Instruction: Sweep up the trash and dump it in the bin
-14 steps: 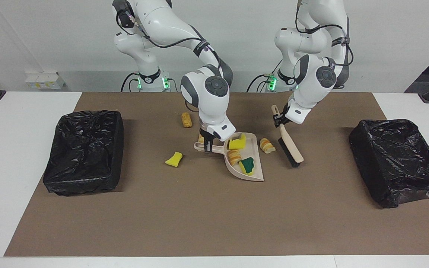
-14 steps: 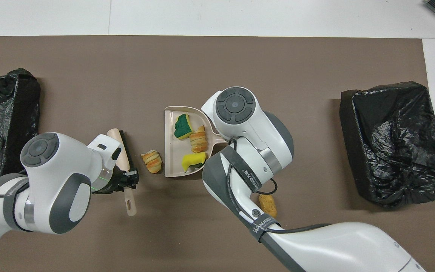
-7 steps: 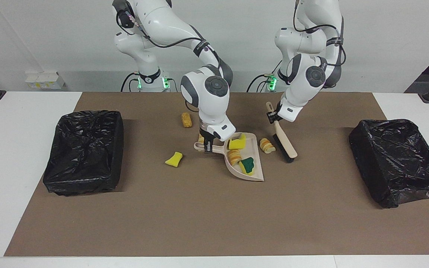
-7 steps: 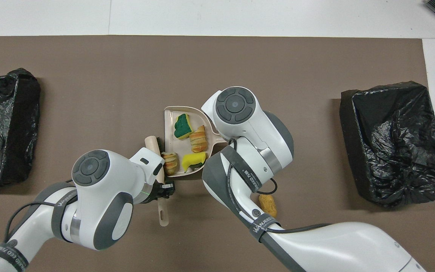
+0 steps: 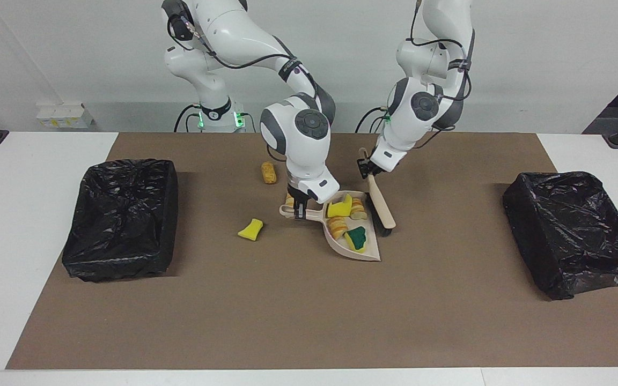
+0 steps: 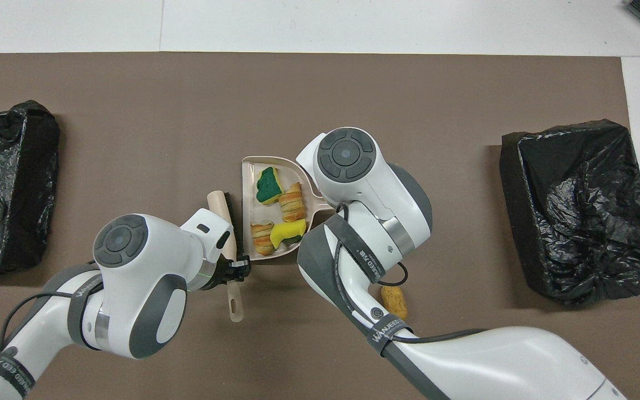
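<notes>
Next, I release the brush from my left gripper on the bare brown mat [image 6: 261,335] between my arms, at a spot nearer to me than the beige dustpan is.
The beige dustpan [image 5: 368,251] [image 6: 250,173] lies flat mid-mat, and my right gripper [image 5: 299,207] is shut on its handle. Inside it rest several bits of trash: a yellow sponge [image 5: 339,208] [image 6: 285,232], a green-backed sponge [image 5: 357,237] [image 6: 268,185] and two bread-like lumps [image 5: 358,209] [image 6: 263,238]. My left gripper [image 5: 367,168] [image 6: 236,268] is shut on the handle of the brush [image 5: 382,208] [image 6: 224,211], whose bristles stand against the pan's open mouth. Loose on the mat are a yellow sponge bit [image 5: 251,229] and a bread lump [image 5: 269,172] [image 6: 394,300].
A black-lined bin [image 5: 121,217] [image 6: 581,205] sits at the right arm's end of the table, a second black-lined bin [image 5: 572,230] [image 6: 3,183] at the left arm's end. The brown mat [image 5: 287,311] covers the table's middle.
My left gripper has swept the brush sideways to the dustpan's mouth, pushing the bread lump from the mat into the pan. The right gripper and dustpan have stayed put.
</notes>
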Motion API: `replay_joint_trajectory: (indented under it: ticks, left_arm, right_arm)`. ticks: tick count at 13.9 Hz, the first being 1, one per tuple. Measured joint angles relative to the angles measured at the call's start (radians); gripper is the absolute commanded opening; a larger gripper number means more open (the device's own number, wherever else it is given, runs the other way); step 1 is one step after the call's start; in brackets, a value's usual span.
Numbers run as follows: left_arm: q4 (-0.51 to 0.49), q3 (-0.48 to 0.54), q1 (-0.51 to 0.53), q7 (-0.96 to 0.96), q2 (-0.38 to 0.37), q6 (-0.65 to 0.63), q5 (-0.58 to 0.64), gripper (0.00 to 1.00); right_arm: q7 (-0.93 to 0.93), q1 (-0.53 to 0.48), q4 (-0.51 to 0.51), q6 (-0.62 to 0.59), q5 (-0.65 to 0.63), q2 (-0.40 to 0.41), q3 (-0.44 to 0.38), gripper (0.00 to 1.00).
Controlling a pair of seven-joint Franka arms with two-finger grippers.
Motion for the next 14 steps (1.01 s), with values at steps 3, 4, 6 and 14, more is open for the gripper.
replay_joint_trajectory:
  ticks: [3,4,6,14]
  left_arm:
    - [0.05,0.004,0.028,0.004,-0.001,-0.071,0.04,0.0]
    - [0.064,0.005,0.03,0.003,-0.009,-0.095,0.052,0.0]
    - [0.068,0.002,0.03,-0.003,-0.042,-0.157,0.059,0.0]
    - [-0.103,-0.11,-0.107,-0.273,-0.218,-0.169,0.061,0.0]
  right_arm:
    - [0.0,0.0,0.0,0.0,0.0,0.0,0.0,0.0]
    - [0.0,0.0,0.0,0.0,0.0,0.0,0.0,0.0]
    - [0.0,0.0,0.0,0.0,0.0,0.0,0.0,0.0]
    - [-0.02,-0.007,0.006,0.0,0.0,-0.002,0.0,0.0]
